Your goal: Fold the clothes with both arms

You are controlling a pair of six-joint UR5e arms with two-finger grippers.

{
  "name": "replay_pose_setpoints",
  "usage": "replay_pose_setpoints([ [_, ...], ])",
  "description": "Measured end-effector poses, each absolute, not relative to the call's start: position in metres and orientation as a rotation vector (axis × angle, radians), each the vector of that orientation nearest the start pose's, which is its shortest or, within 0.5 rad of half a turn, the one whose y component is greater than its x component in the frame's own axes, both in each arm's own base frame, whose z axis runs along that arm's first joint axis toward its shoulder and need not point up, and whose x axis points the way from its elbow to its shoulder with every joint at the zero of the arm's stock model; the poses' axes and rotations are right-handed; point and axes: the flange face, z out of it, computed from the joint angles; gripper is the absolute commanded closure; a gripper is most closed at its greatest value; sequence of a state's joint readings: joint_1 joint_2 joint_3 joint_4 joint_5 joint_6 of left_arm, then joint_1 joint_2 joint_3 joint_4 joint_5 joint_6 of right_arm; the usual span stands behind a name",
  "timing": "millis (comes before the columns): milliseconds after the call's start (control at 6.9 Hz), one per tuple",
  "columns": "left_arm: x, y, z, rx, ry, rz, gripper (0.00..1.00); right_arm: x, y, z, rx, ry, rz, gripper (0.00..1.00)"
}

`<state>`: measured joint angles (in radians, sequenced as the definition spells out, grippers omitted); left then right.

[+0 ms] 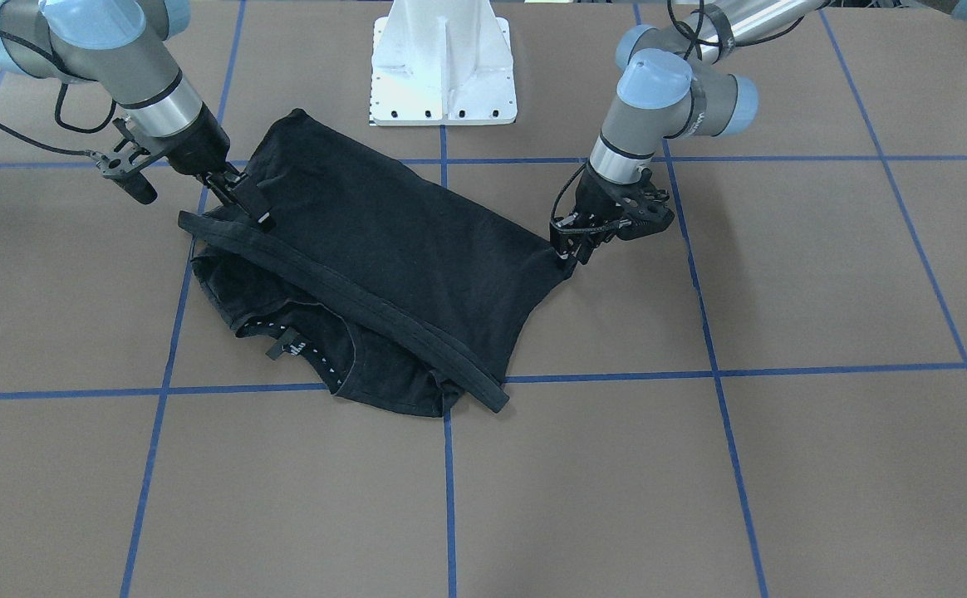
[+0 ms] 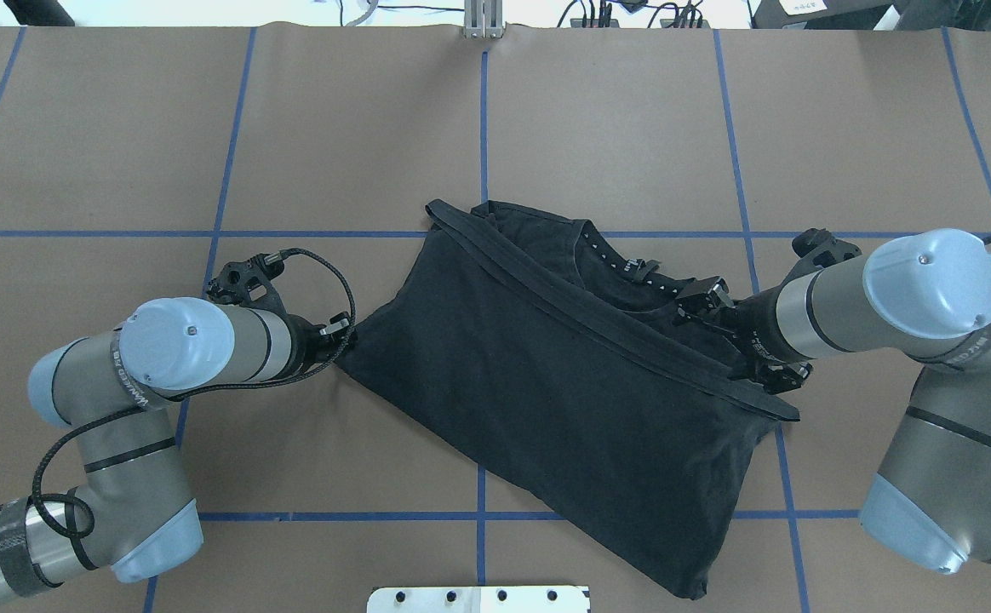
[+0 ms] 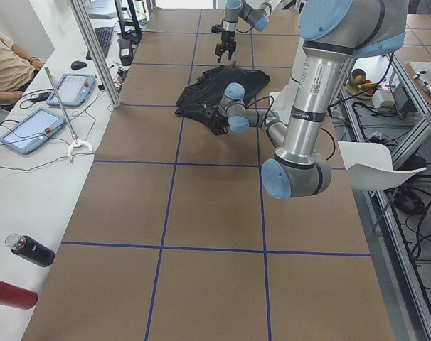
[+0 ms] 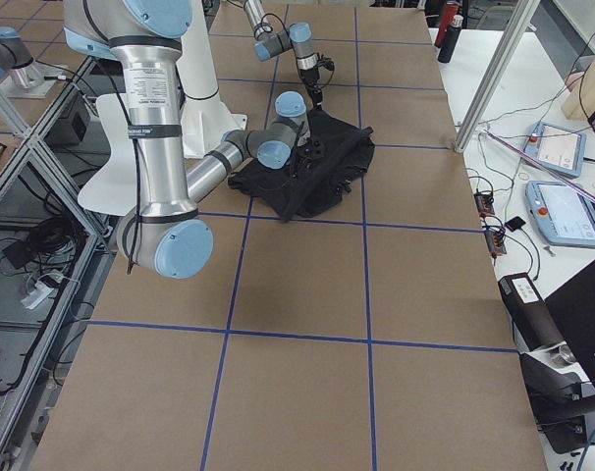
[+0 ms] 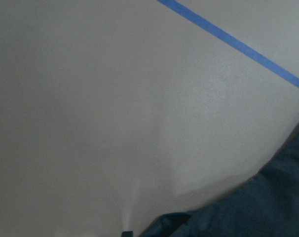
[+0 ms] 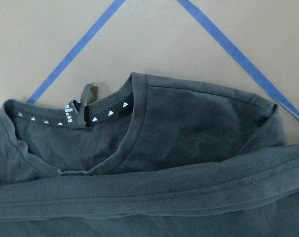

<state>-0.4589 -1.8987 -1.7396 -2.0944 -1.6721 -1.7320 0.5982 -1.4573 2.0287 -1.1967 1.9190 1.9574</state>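
Next, my left gripper lets go of the black T-shirt's corner on the bare table [image 1: 602, 536] past the blue line farthest from the pedestal.
The black T-shirt [image 1: 384, 249] lies on the table with its lower half folded up, and the hem band [image 2: 598, 319] runs diagonally across it. The collar [image 6: 110, 111], with small white marks and a tag, shows beyond the hem. My left gripper [image 1: 568, 253] is closing on the pointed corner of the fold [image 2: 351, 340] at table level. My right gripper [image 1: 251, 203] sits over the opposite end of the hem, near the sleeve [image 2: 730, 336]. Its fingers [image 2: 708, 296] are spread apart with nothing pinched between them. The right wrist view shows no fingers, and the left one shows only fingertips at its bottom edge.
The white pedestal base [image 1: 444, 66] stands just behind the shirt. Blue tape lines [image 1: 449, 465] grid the brown table. In the exterior left view, a side bench holds tablets [image 3: 30, 129] and bottles [image 3: 30, 250], and a person's arm [image 3: 6, 71] is by it.
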Motion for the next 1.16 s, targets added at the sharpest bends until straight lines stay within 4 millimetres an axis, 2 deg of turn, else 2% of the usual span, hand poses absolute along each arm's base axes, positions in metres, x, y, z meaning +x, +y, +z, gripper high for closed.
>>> replay_pose_setpoints([
  [434, 0.499, -0.385, 0.342, 0.063, 1.039, -0.51, 1.0, -0.368, -0.371, 0.349, -0.227, -0.984, 0.739, 0.0],
  [724, 0.482, -0.402, 0.332, 0.112, 1.053, -0.487, 1.0, -0.368, -0.372, 0.348, -0.226, -0.985, 0.741, 0.0],
  [869, 0.465, -0.423, 0.328, 0.172, 1.05, -0.46, 1.0, -0.367, -0.373, 0.348, -0.224, -0.986, 0.743, 0.0],
  [1014, 0.445, -0.455, 0.324, 0.245, 1.039, -0.442, 1.0, -0.365, -0.375, 0.347, -0.222, -0.989, 0.746, 0.0],
  [1159, 0.434, -0.496, 0.319, 0.304, 1.02, -0.446, 1.0, -0.365, -0.378, 0.344, -0.219, -0.995, 0.748, 0.0],
])
